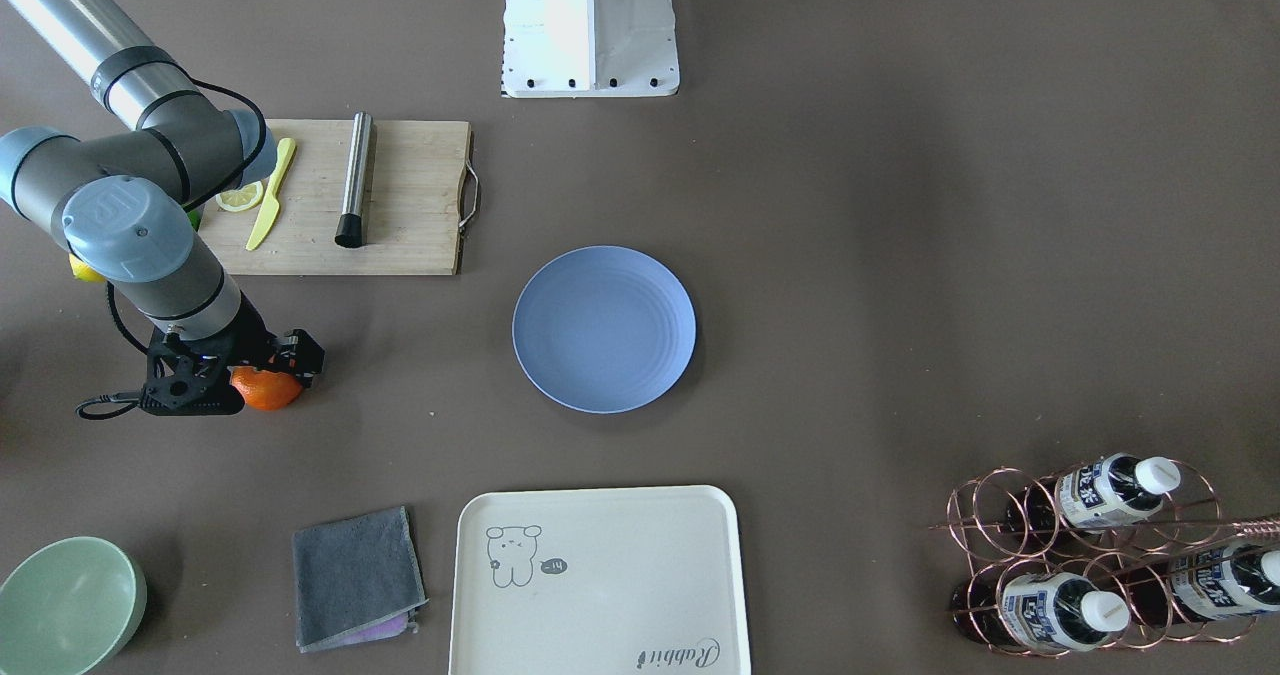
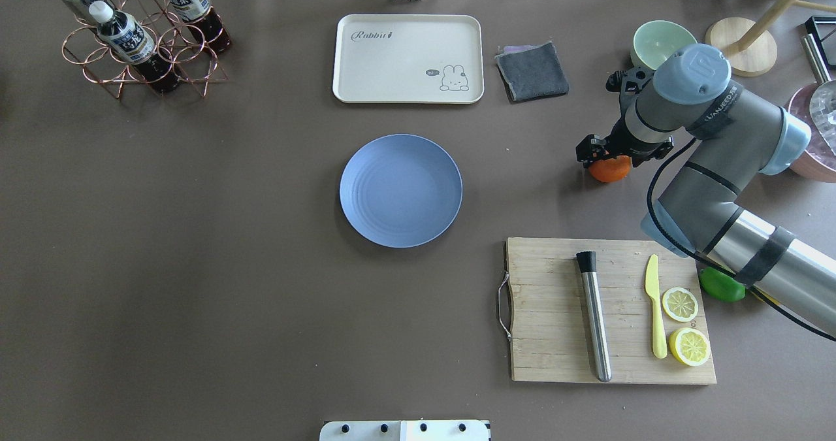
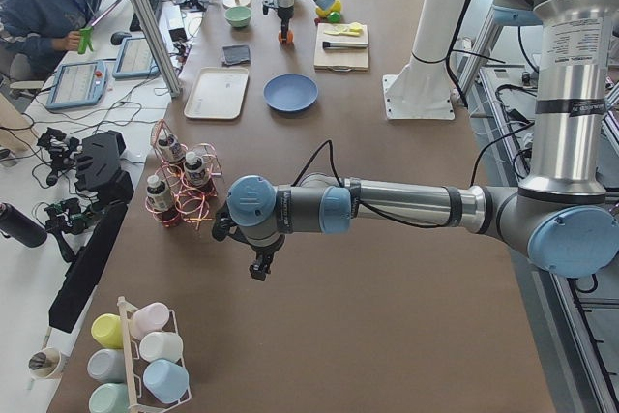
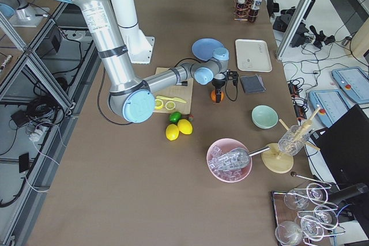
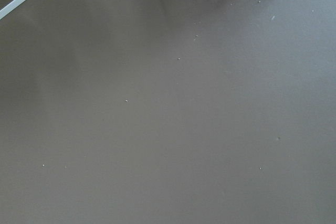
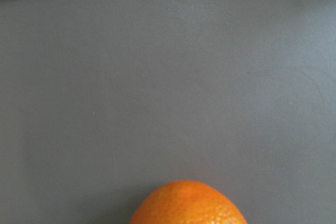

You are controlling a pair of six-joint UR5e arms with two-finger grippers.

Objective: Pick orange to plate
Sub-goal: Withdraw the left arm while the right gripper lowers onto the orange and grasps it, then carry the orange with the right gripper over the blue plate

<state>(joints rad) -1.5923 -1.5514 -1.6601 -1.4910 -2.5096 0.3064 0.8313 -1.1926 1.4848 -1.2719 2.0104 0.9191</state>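
Next, my right gripper lets go of the orange near the middle of the pale-blue plate [image 1: 599,311], a little toward the robot's side.
The orange [image 1: 268,390] sits on the brown table, well to the robot's right of the pale-blue plate [image 1: 603,328], which has nothing on it. My right gripper [image 1: 262,370] is directly over the orange and straddles it. Its fingers are hidden by the wrist, so I cannot tell whether they grip. The right wrist view shows only the orange's top [image 6: 188,205] at the bottom edge, with bare table beyond. From overhead, the orange [image 2: 610,170] peeks out under the right gripper [image 2: 610,157]. My left gripper [image 3: 258,268] hangs over bare table far from both; it is empty, but whether it is open or closed cannot be told.
A wooden cutting board [image 2: 555,310] nearer the robot carries a steel rod [image 2: 594,317], a yellow knife [image 2: 655,313] and two lemon halves [image 2: 680,304]. A green lime [image 2: 722,286] lies beside it. Beyond stand a cream tray [image 2: 408,59], grey cloth [image 2: 532,70], green bowl [image 2: 656,39] and bottle rack [image 2: 140,42].
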